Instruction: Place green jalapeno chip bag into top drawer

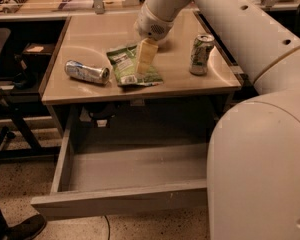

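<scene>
I need to close my gripper on the middle (pixel 139 69) of the green jalapeno chip bag and pinch it up off the desk top.
The green jalapeno chip bag (pixel 127 68) lies flat on the desk top, left of centre, with white label patches showing. My gripper (pixel 144 60) hangs from the white arm directly over the bag's right part, its pale fingers (pixel 146 54) pointing down at it; I cannot tell whether they touch the bag. The top drawer (pixel 115 200) is pulled out wide below the desk, its grey inside bare, its right part hidden behind my arm.
A silver can (pixel 87 72) lies on its side left of the bag. A green-and-white can (pixel 201 54) stands upright to the right. The desk top (pixel 90 34) ends at a front edge above the drawer. A dark chair base (pixel 5 139) stands at left.
</scene>
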Robot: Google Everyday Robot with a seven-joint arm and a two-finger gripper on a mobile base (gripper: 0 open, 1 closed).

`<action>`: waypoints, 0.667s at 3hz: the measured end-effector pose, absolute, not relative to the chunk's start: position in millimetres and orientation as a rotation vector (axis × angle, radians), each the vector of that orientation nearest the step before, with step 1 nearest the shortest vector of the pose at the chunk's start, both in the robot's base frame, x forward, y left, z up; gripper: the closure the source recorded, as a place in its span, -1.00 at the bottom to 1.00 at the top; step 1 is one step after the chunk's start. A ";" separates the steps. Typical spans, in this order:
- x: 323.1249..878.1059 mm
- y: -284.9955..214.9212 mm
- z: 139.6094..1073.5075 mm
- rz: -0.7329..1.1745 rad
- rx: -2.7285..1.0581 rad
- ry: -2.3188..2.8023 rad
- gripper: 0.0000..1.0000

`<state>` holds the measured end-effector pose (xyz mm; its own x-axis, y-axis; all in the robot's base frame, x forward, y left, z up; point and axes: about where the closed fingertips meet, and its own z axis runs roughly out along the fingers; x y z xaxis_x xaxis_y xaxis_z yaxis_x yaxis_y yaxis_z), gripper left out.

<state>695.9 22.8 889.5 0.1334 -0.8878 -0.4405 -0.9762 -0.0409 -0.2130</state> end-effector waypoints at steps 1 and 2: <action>707.2 38.2 871.6 0.298 -1.961 1.773 -1.00; 718.5 44.3 858.3 0.324 -1.964 1.768 -1.00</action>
<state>718.5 44.3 858.3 0.1396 -0.8686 -0.4754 -0.9807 -0.0549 -0.1877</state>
